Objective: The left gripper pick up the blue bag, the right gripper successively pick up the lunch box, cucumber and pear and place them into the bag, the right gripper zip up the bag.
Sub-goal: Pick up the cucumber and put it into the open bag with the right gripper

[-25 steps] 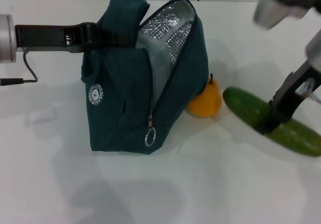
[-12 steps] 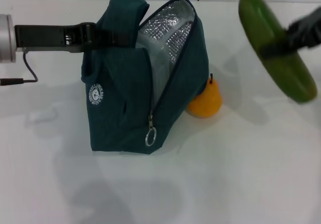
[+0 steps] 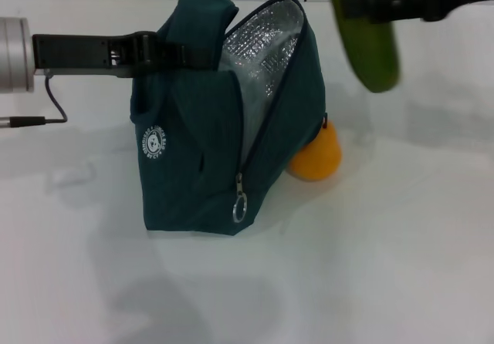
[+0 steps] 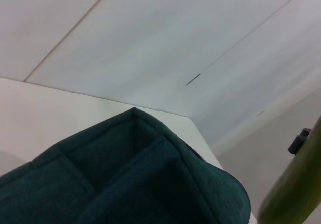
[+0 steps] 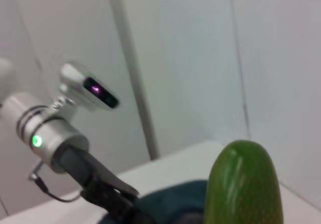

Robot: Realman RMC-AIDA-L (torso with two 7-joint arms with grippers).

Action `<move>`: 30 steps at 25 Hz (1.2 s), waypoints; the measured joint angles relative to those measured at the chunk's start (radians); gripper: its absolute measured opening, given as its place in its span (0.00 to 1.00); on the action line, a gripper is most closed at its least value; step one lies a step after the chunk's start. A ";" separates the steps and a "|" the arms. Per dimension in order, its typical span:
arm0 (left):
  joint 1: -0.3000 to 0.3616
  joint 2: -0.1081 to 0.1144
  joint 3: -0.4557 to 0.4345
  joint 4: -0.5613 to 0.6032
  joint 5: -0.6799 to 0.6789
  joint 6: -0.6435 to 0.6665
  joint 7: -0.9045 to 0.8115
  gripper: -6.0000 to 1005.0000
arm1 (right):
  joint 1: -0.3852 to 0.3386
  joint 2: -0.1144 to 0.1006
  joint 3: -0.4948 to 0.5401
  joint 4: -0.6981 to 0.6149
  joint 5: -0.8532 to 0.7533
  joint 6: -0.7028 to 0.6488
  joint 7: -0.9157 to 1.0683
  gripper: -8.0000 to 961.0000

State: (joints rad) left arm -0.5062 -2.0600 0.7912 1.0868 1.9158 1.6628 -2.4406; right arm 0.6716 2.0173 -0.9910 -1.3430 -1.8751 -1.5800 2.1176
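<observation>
Next, my right gripper releases the cucumber inside the blue bag, along the silver lining point(image 3: 264, 105) on the side closest to the pear.
The blue bag point(image 3: 202, 143) stands on the table with its mouth open, silver lining showing. My left gripper point(image 3: 164, 51) is shut on the bag's handle at the upper left; that fabric covers the lower left of the left wrist view point(image 4: 130, 179). The cucumber point(image 3: 364, 39) hangs tilted in the air just right of the bag's top edge, with my right gripper point(image 3: 361, 5) shut across its upper part. The cucumber also appears close up in the right wrist view point(image 5: 243, 184). The pear point(image 3: 315, 156) rests on the table against the bag's right side. The lunch box is out of view.
The ring-pull zipper point(image 3: 240, 204) hangs low on the bag's front edge. A cable point(image 3: 46, 105) trails under the left arm's silver section point(image 3: 14, 55). White table surface lies in front of and right of the bag; a wall rises close behind.
My right gripper has lifted the cucumber off the table at the right and carried it up and leftward to beside the bag's top. The bag and left arm shifted slightly.
</observation>
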 joint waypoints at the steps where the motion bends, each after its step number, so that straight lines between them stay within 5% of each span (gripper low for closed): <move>1: -0.002 0.000 0.001 -0.001 0.000 0.000 0.000 0.04 | -0.002 -0.001 -0.019 0.019 0.026 0.024 -0.027 0.63; 9: -0.005 0.000 0.003 -0.004 0.000 -0.001 0.010 0.04 | 0.002 0.003 -0.152 0.215 0.326 0.211 -0.342 0.63; 16: -0.016 -0.002 0.003 -0.014 0.000 -0.003 0.020 0.04 | 0.029 0.006 -0.224 0.496 0.606 0.241 -0.645 0.63; 30: -0.017 -0.007 -0.001 -0.015 0.000 -0.008 0.025 0.04 | 0.052 0.009 -0.311 0.739 0.723 0.247 -0.786 0.63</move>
State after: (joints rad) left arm -0.5231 -2.0667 0.7904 1.0722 1.9159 1.6548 -2.4160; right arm 0.7239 2.0262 -1.3020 -0.6043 -1.1521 -1.3332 1.3320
